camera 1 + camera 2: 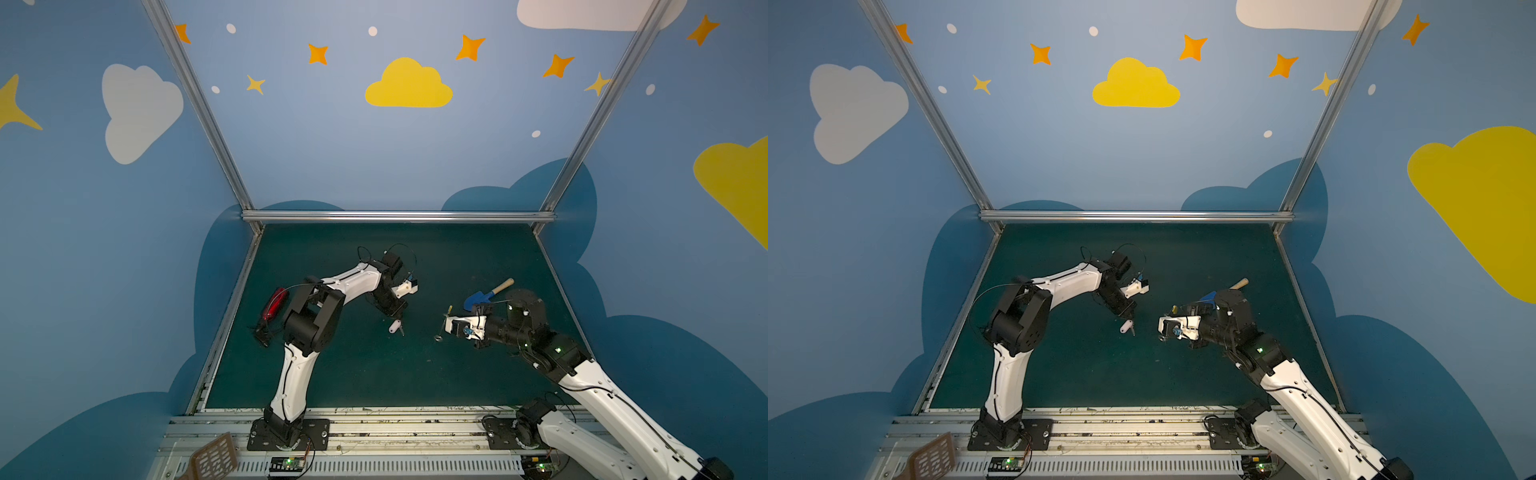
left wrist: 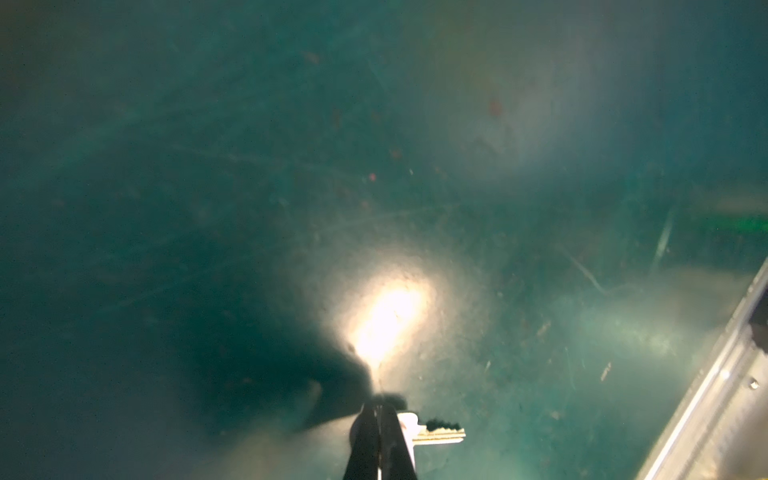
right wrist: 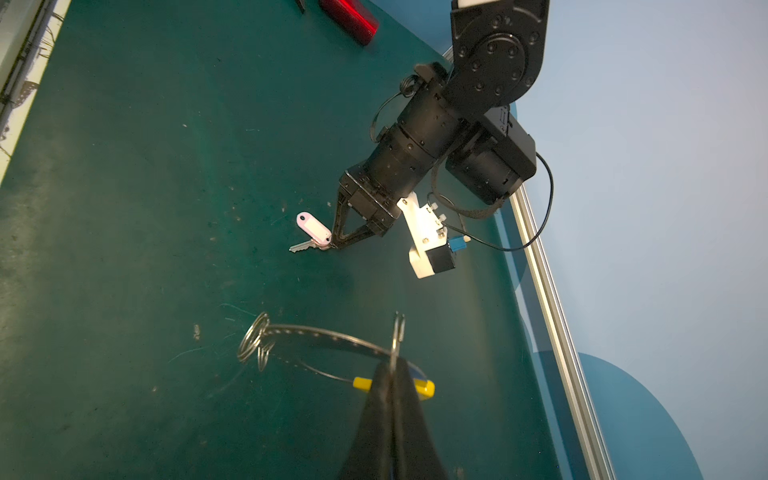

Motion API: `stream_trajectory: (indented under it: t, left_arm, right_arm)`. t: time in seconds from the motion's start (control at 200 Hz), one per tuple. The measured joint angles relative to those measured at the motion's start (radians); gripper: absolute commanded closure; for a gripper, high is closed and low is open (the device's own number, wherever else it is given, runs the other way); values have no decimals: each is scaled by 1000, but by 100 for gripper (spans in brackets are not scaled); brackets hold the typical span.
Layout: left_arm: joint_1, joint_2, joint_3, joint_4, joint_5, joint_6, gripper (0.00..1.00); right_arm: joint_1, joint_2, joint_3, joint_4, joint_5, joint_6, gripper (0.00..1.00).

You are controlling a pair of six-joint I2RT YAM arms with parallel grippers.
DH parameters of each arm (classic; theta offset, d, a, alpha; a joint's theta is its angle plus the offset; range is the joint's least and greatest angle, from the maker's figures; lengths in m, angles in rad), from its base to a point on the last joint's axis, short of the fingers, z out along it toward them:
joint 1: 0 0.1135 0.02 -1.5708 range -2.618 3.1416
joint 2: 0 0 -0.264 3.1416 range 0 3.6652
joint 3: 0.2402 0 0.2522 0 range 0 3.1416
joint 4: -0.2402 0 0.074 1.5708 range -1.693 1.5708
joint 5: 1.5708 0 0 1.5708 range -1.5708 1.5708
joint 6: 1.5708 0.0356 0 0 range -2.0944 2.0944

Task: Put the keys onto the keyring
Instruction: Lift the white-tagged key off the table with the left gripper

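Note:
The fingers of my left gripper cover the ring where the tag and key meet, so I need to open them and pinch the ring's edge (image 3: 322, 238), leaving the rest of the ring sticking out.
The keys (image 3: 312, 229), a white oblong tag joined to a small silver key, lie low over the green mat; both top views show them (image 1: 395, 327) (image 1: 1127, 327). My left gripper (image 3: 332, 245) points down, its fingertips shut on the keys where tag and key meet. In the left wrist view the key's blade (image 2: 440, 434) sticks out beside the closed left gripper (image 2: 379, 405). The right gripper (image 3: 392, 365) is shut on the keyring (image 3: 324, 334), a grey holed hoop held nearly level, by a small silver loop at the fingertips. Small silver loops (image 3: 253, 343) hang on the far side. In a top view the keyring (image 1: 446, 322) shows edge-on.
A blue toy shovel (image 1: 478, 298) with a wooden handle lies behind the right arm. A red object (image 1: 274, 305) rests near the mat's left edge. Aluminium rails (image 1: 395, 216) border the mat. A brown slotted basket (image 1: 214, 459) stands at the front frame.

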Motion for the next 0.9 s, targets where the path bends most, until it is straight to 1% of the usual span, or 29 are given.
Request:
stream_trajectory:
  t: [0.2,0.31,0.461,0.896]
  left_arm:
    - [-21,-12,-32,66,-57,-65,93]
    - [-33,-14,-46,99,-76,-100,89]
    - [-44,-25,-60,121,-93,-140,79]
    - [-40,-40,-76,129,-104,-174,76]
  right_arm:
    - [-4,0,0,0,-1,2,100]
    - [-5,0,-2,3,-1,3,100]
    - [-10,0,-10,8,-2,3,100]
    - [-23,2,-14,8,-7,7,100]
